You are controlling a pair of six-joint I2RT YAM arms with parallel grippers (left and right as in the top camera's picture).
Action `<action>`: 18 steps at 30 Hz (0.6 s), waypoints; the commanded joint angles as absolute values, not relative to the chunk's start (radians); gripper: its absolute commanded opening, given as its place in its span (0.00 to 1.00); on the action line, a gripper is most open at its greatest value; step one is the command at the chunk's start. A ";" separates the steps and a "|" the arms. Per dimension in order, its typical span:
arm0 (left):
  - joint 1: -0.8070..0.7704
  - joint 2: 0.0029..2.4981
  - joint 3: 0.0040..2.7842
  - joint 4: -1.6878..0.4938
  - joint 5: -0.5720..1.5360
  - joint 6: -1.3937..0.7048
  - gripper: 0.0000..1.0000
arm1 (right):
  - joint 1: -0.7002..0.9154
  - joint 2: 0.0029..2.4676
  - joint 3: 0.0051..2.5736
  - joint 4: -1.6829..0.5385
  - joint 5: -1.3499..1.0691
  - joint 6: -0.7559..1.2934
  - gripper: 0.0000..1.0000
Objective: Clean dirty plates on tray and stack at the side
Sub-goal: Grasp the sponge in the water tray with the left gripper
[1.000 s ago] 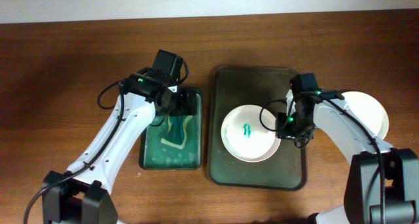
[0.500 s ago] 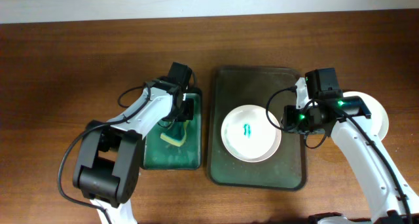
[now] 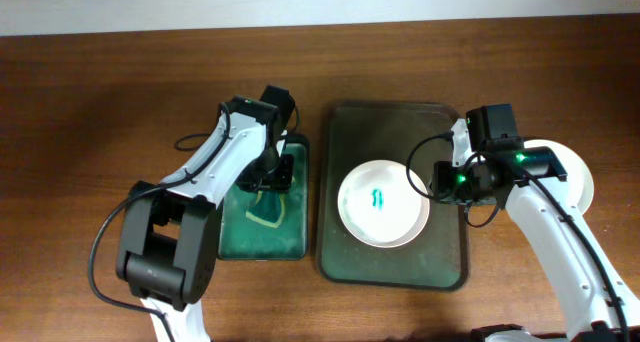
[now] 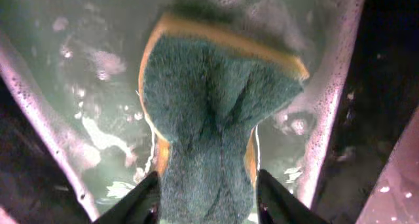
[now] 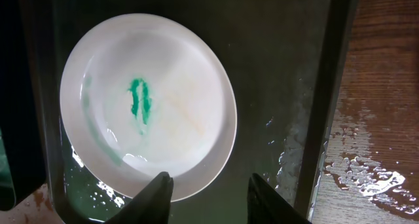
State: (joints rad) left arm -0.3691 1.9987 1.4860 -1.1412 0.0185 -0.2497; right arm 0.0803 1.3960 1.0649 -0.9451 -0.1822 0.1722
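The robot's right gripper should close on the rim (image 3: 429, 198) (image 5: 236, 120) of the smeared white plate, on the side that faces the plain white plate.
A white plate (image 3: 382, 202) with a teal-green smear (image 5: 139, 101) lies in the middle of the dark olive-grey tray (image 3: 400, 267). My right gripper (image 3: 440, 187) hovers open at that plate's right rim (image 5: 209, 178), nothing between its fingers. A second, plain white plate (image 3: 570, 172) lies on the table right of the tray, partly hidden by my right arm. My left gripper (image 3: 272, 172) is over the small green tray (image 3: 235, 242), shut on a sponge (image 4: 216, 112) with a green scouring face and yellow edge, which creases between the fingers.
The green tray holds soapy water with foam (image 4: 98, 135). Water is spilled on the wooden table (image 5: 366, 178) just right of the dark tray's rim. Bare tray floor (image 5: 281, 86) lies to the right of the smeared plate.
The left gripper, open over the green tray a second ago, has closed on the sponge. The right gripper rose higher above the plate, then stayed still.
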 commanded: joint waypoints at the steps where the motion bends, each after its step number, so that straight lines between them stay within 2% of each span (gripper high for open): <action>1: -0.371 1.969 1.382 -1.074 0.032 -0.245 0.37 | 0.085 1.393 1.079 -0.947 -0.180 0.162 0.39; 2: -0.371 1.969 1.335 -1.008 0.034 -0.245 0.36 | 0.085 1.393 1.079 -0.947 -0.180 0.162 0.39; 4: -0.371 1.969 1.255 -0.868 0.035 -0.245 0.22 | 0.085 1.393 1.079 -0.947 -0.180 0.162 0.39; 5: -0.371 1.969 1.234 -0.831 0.035 -0.245 0.00 | 0.085 1.393 1.079 -0.948 -0.180 0.162 0.39; 9: -0.365 1.937 1.277 -0.896 0.034 -0.245 0.00 | 0.084 1.393 1.079 -0.953 -0.154 0.171 0.39; 12: -0.359 1.882 1.346 -0.968 0.001 -0.245 0.00 | 0.083 1.396 1.079 -0.976 -0.010 0.310 0.39; 18: -0.359 1.921 1.275 -0.873 -0.067 -0.315 0.00 | 0.083 1.427 1.075 -0.989 -0.072 0.258 0.39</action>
State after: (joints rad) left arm -0.3653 1.9038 1.3098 -0.8845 -0.0380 -0.2592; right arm 0.0803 1.3983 1.0649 -0.9829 -0.0677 0.2840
